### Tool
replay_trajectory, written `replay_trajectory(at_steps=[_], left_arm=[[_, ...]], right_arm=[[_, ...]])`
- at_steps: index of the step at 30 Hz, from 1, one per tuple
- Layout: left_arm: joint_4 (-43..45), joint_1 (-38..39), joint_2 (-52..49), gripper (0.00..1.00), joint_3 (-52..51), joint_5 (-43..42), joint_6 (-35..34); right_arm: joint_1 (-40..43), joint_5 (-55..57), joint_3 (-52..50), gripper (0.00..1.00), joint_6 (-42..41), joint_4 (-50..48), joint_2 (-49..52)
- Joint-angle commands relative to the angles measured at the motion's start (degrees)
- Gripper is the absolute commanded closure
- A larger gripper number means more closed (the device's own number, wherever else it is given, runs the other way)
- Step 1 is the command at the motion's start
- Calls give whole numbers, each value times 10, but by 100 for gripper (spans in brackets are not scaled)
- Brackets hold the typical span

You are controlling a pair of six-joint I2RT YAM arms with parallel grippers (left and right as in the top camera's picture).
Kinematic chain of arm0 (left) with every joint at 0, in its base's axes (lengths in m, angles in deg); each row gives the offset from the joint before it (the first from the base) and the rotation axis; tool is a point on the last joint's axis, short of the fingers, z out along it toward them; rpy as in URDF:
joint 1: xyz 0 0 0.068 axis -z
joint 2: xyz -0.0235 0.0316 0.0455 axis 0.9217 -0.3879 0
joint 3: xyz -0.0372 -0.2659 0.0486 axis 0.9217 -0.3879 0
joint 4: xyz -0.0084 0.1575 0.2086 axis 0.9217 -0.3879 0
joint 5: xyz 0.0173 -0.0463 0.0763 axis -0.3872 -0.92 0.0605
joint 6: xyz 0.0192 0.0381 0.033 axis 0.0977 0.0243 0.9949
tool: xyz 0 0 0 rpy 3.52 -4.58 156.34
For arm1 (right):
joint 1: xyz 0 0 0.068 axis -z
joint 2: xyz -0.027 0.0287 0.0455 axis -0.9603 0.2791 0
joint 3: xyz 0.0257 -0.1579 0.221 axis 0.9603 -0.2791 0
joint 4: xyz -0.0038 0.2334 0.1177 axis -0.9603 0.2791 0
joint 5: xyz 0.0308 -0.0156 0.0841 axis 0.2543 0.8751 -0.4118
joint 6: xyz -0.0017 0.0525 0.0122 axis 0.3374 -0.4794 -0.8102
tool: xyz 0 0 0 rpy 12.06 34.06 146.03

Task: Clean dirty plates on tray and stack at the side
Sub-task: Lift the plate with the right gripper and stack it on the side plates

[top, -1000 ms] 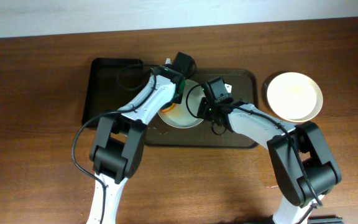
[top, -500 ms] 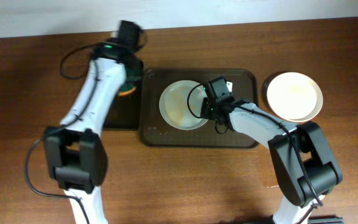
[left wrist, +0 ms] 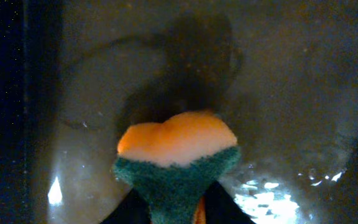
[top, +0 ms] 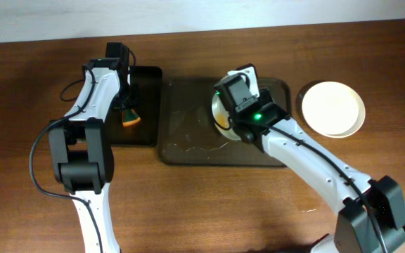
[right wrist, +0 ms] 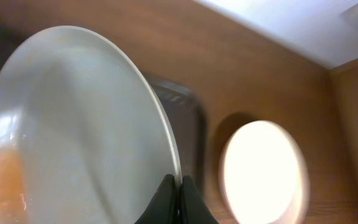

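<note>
My right gripper will release the white plate on top of the stacked white plates (top: 334,109) (right wrist: 263,173) next to the brown tray.
My right gripper (right wrist: 180,186) is shut on the rim of a white plate (right wrist: 73,124), which it holds lifted and tilted above the dark brown tray (top: 188,140); overhead only the plate's edge (top: 219,116) shows beside the arm. A faint orange tint shows at the plate's lower left. White plates (top: 332,107) lie stacked on the table right of the tray, also in the right wrist view (right wrist: 263,171). My left gripper (left wrist: 176,211) is shut on an orange sponge with a green scrub side (left wrist: 176,155), held over the black tray (top: 146,126).
The black tray (left wrist: 291,93) has a wet, glossy floor under the sponge. The brown tray's floor shows wet streaks (top: 195,144). The sponge shows overhead (top: 131,116) near the black tray's middle.
My left arm swung from the plate on the brown tray over to the black tray with the sponge. My right gripper lifted and tilted the plate off the brown tray.
</note>
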Motion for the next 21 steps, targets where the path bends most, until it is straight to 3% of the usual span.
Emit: replay_trajectory(at_steps=[1, 2, 8, 14, 17, 19, 21], left_arm=[[1, 1, -5, 39, -2, -6, 5], [1, 1, -5, 0, -2, -6, 5], [1, 1, -5, 0, -2, -6, 5], [1, 1, -5, 0, -2, -6, 5], [1, 1, -5, 0, -2, -6, 5], [1, 1, -5, 0, -2, -6, 5], [1, 1, -5, 0, -2, -6, 5]], right_arm=[[-41, 159, 34, 96, 6, -1, -17], [-54, 178, 40, 96, 26, -2, -17], [-74, 341, 48, 96, 92, -19, -17], [-73, 333, 48, 96, 79, -17, -17], [-44, 240, 48, 96, -74, 38, -17], [16, 59, 48, 96, -224, 112, -17], [126, -131, 48, 96, -247, 123, -19]])
